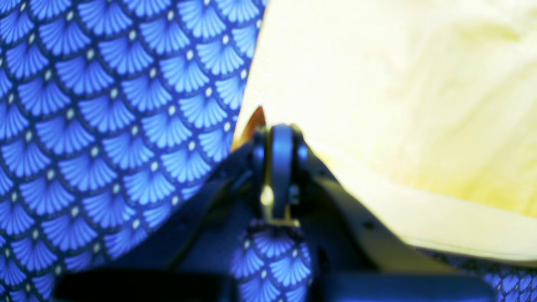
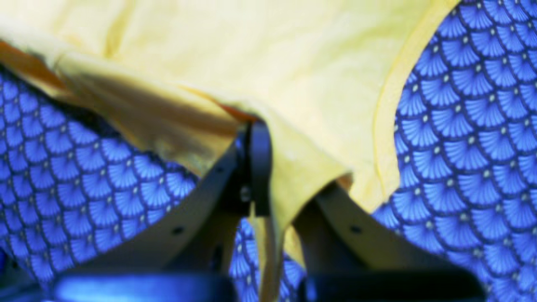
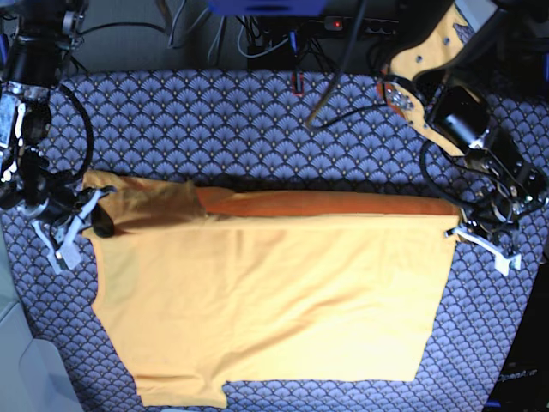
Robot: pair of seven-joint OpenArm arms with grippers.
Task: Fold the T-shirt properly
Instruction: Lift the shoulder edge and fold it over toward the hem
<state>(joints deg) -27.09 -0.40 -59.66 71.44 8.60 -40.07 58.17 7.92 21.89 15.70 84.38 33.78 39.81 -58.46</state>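
I will let go of the T-shirt's corner with my left gripper on the T-shirt's own yellow cloth (image 3: 445, 252) by its side edge, slightly toward its near hem.
The yellow-orange T-shirt (image 3: 266, 300) lies spread across the blue patterned tabletop (image 3: 257, 137). Its far edge is raised, and a darker orange band of fabric shows beneath it. At the shirt's right far corner, my left gripper (image 3: 459, 230) is shut on the fabric. The left wrist view shows that gripper (image 1: 279, 130) pinching the T-shirt (image 1: 398, 105) at its edge. My right gripper (image 3: 93, 215) is shut on the shirt's left far corner. Up close, this gripper (image 2: 254, 128) holds a bunched fold of the T-shirt (image 2: 293, 63), and cloth hangs down between the fingers.
Cables (image 3: 343, 94) trail over the table's far edge, and a power strip (image 3: 360, 24) sits behind it. The shirt's near edge stops short of the table's front edge. A pale surface (image 3: 21, 360) borders the table at the lower left.
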